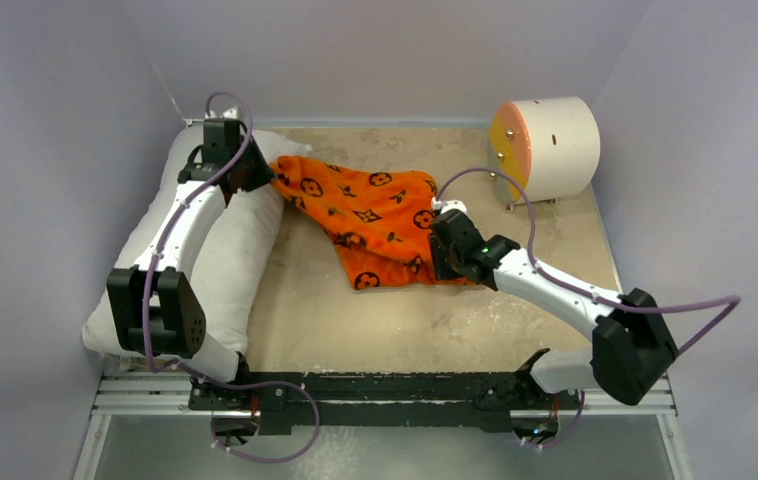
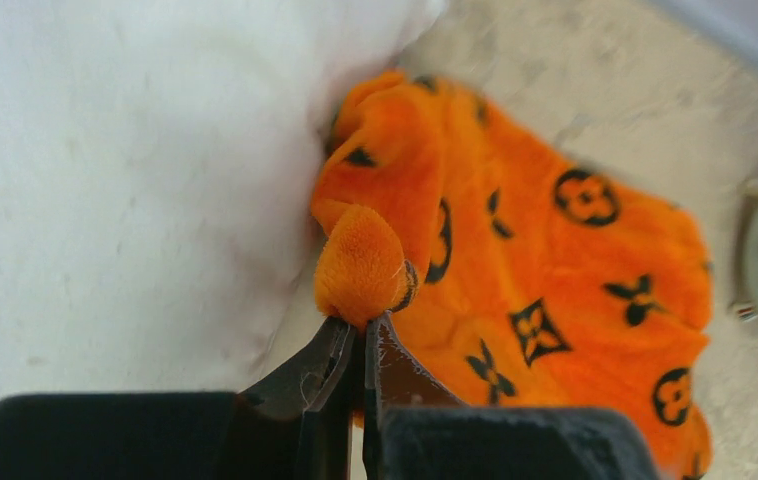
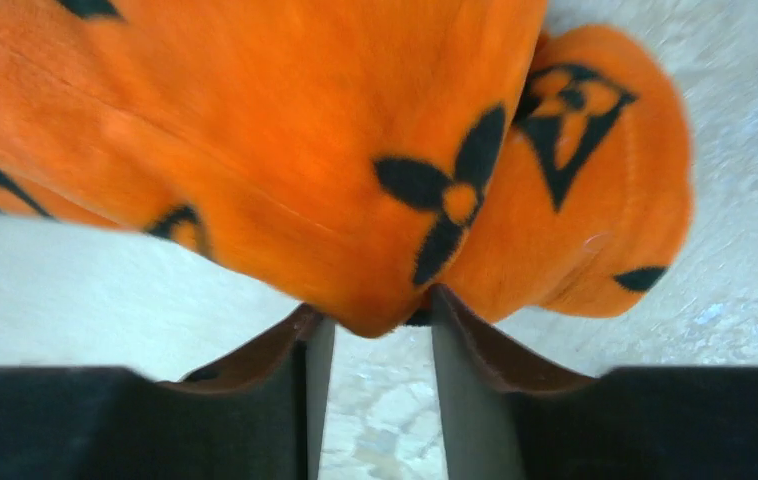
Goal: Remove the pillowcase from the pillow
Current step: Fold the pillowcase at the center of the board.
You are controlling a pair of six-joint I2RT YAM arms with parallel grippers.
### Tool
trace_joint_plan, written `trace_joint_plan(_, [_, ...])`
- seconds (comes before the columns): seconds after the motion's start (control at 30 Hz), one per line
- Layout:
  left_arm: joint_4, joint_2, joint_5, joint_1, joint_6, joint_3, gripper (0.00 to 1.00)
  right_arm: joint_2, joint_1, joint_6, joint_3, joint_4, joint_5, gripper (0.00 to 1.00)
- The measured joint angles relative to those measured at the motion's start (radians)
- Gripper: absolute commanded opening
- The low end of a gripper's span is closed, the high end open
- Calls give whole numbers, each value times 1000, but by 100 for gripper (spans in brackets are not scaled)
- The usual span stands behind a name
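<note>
I should reach further in with my right gripper and pinch more of the pillowcase (image 3: 383,268) before lifting, because only the end of the pillowcase's fold is at its fingers.
The white pillow (image 1: 245,240) lies lengthwise along the table's left side, under my left arm. The orange pillowcase (image 1: 375,215), printed with black motifs, is spread on the table to its right, and its left corner meets the pillow's far end. My left gripper (image 1: 271,180) is shut on a fold of that corner. In the left wrist view the pillowcase (image 2: 555,260) bunches at the left gripper (image 2: 365,322), beside the pillow (image 2: 105,150). My right gripper (image 1: 442,264) is at the pillowcase's near right edge. In the right wrist view the right gripper (image 3: 375,318) has its jaws parted, with a bulge of the pillowcase (image 3: 285,150) at the tips.
A white cylinder with an orange face (image 1: 547,146) stands on a small stand at the back right corner. Grey walls close in the table on the left, back and right. The tan tabletop (image 1: 395,330) shows between the pillowcase and the arm bases.
</note>
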Motion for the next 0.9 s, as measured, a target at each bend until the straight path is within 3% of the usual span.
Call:
trace_joint_plan(0.07, [-12, -2, -1, 0, 5, -70, 0, 30, 0, 16, -34, -3, -34, 75])
trace_joint_plan(0.17, [-29, -2, -2, 0, 6, -121, 0, 24, 1, 16, -40, 2, -56, 80])
trace_joint_plan(0.37, [-12, -2, -3, 0, 8, -122, 0, -46, 1, -9, 22, 43, -35, 71])
trace_joint_plan(0.73, [-9, 10, -3, 0, 23, -108, 0, 78, 6, -71, 56, 8, -23, 71])
trace_joint_plan(0.9, [-9, 16, -3, 0, 23, -108, 0, 95, 6, -71, 56, 2, -57, 55])
